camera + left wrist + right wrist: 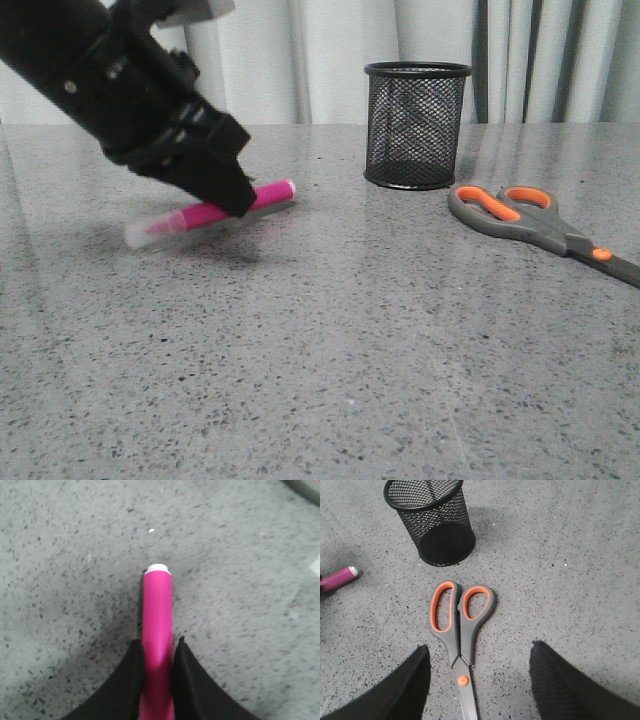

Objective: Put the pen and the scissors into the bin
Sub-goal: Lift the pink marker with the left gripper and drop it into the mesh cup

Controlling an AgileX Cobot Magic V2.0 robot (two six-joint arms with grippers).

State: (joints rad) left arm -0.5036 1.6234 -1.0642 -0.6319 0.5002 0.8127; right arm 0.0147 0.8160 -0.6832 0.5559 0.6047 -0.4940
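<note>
My left gripper is to place the pink pen inside the black mesh bin (pixel 424 107). It will let go there with the pen leaning on the bin's rim towards the scissors.
My left gripper (pixel 232 198) is shut on the middle of the pink pen (pixel 205 215), which lies almost flat just above the table, its whitish cap to the left. In the left wrist view the pen (pixel 158 615) runs out from between the two black fingers (pixel 134 670). The black mesh bin (pixel 416 124) stands upright at the back, right of the pen. The scissors (pixel 520 220) lie closed on the table right of the bin. In the right wrist view my right gripper (pixel 477 655) is open above the scissors (pixel 460 620), its jaws either side of the pivot; the bin (pixel 431 522) is beyond.
The grey speckled table (pixel 330 370) stretches wide in front. Pale curtains (pixel 330 50) hang behind the table's far edge. The pen's end (pixel 340 577) shows at the edge of the right wrist view.
</note>
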